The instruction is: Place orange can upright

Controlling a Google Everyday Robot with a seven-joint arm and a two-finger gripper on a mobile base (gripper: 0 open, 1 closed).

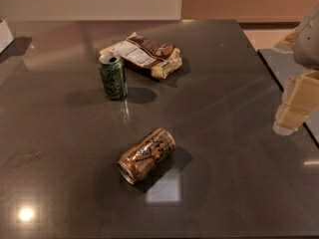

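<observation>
The back half of the orange can (155, 147), away from its silver top, is the part my gripper should go to next and close on.
The orange can (146, 155) lies on its side on the dark grey table (60, 133), near the middle front, its silver top pointing toward the front left. My gripper (295, 108) hangs at the right edge of the view, above the table's right side, well to the right of the can and a little farther back. It holds nothing that I can see.
A green can (112, 75) stands upright behind the orange can, to the left. A crumpled brown and white snack bag (144, 55) lies just behind it. The table's right edge (279, 88) runs beneath my gripper. A white object (4, 34) sits at the far left.
</observation>
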